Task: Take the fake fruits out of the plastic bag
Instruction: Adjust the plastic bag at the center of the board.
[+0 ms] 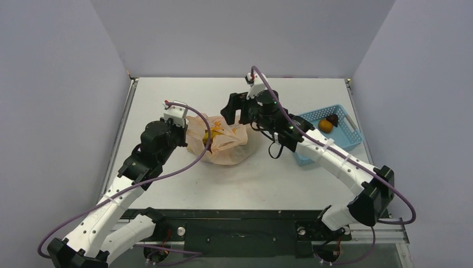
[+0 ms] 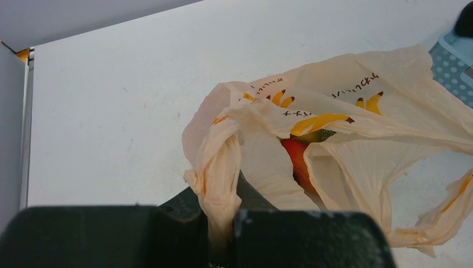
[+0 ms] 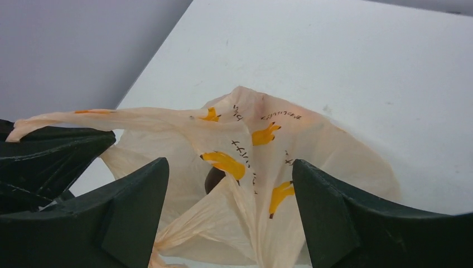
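My right gripper will grab the bag's loose handle (image 2: 422, 237) and spread the plastic bag open first, because its opening sags almost shut over the red fruit.
The plastic bag (image 1: 226, 146) lies crumpled on the table between the two arms, peach with yellow banana prints. My left gripper (image 1: 188, 133) is shut on its twisted handle (image 2: 220, 173) and holds that side up. In the left wrist view a red fake fruit (image 2: 295, 162) shows through the bag's mouth, with a bit of green (image 2: 321, 135) above it. My right gripper (image 1: 237, 114) hangs open over the bag's far side. Its fingers (image 3: 134, 206) straddle the loose film (image 3: 312, 145) without pinching it. A dark fruit (image 3: 213, 178) peeks from the opening.
A light blue perforated basket (image 1: 348, 137) stands at the right under the right arm, holding an orange fruit (image 1: 325, 126) and a dark maroon one (image 1: 332, 119). Grey walls close the table on three sides.
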You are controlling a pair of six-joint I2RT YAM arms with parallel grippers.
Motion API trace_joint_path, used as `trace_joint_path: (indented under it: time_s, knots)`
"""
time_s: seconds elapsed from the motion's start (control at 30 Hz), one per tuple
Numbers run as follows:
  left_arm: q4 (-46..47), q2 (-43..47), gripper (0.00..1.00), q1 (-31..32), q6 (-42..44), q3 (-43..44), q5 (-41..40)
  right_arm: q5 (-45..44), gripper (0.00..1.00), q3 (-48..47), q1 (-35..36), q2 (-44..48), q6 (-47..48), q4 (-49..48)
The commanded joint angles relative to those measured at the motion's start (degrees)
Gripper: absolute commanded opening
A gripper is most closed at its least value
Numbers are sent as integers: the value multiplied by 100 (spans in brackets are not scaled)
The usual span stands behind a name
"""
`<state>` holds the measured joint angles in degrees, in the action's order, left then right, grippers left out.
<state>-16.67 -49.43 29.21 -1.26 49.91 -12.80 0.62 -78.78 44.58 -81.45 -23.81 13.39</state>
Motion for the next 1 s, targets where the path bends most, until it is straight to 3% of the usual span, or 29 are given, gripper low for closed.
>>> trace_joint_path:
  time_s: [0.0, 0.07, 0.37, 0.5, 0.97]
  knots:
    - [197, 7, 0, 7, 37, 124, 22, 449, 77, -152, 120, -507, -643, -373]
    - [207, -15, 0, 4, 43, 116, 1, 607, 71, -38, 162, -635, -722, -481]
    - [176, -99, 0, -38, 27, 158, -85, 804, 14, 1893, 355, -110, -478, -1119]
    - [162, -141, 0, -73, 5, 183, -233, 520, 0, 2663, 426, 27, -396, -1177]
    - [188, -104, 0, -100, -4, 148, -326, 50, 0, 3304, 646, 793, -142, -1012]
